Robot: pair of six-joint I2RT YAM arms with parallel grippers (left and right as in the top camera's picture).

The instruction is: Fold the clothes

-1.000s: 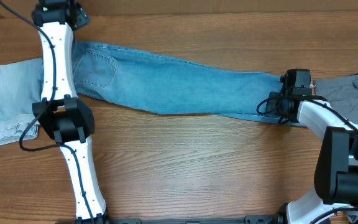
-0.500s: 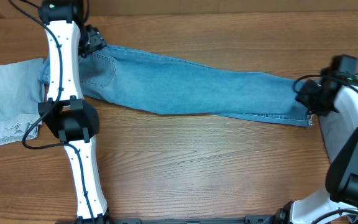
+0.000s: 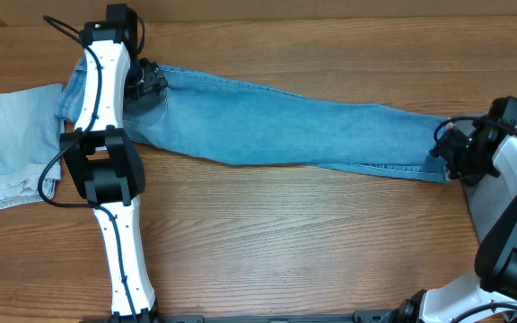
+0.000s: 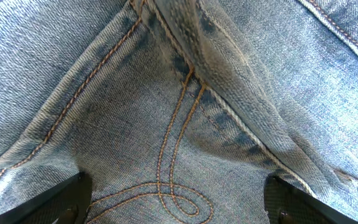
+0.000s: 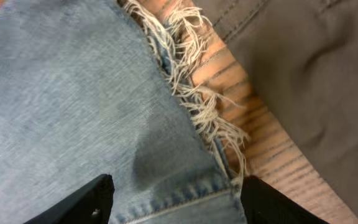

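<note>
The frayed hem of the jeans is lying flat and loose between the open fingers of my right gripper, so next I pinch the hem's near corner (image 5: pixel 227 186) before I carry it toward the waist.
The light-blue jeans (image 3: pixel 276 126) lie stretched out flat across the table, waist at the left and hem at the right. My left gripper (image 3: pixel 147 81) hovers open over the seat. In the left wrist view its fingers (image 4: pixel 67 200) straddle the looped orange pocket stitching (image 4: pixel 166 199) and hold nothing. My right gripper (image 3: pixel 447 154) is at the hem end, also open. In the right wrist view the stitched side seam (image 5: pixel 179 202) lies loose between the spread fingers (image 5: pixel 86 202), with frayed threads (image 5: pixel 197 93) beside it.
Paler folded denim (image 3: pixel 12 144) lies at the table's left edge. Grey trousers (image 5: pixel 303 74) lie just beyond the frayed hem, with a strip of bare wood (image 5: pixel 272 155) between them. The wooden table (image 3: pixel 294 242) runs along the front.
The right gripper has opened, let go of the hem and drawn back to the right; the leg now lies longer. The left gripper has shifted right over the back pocket.
</note>
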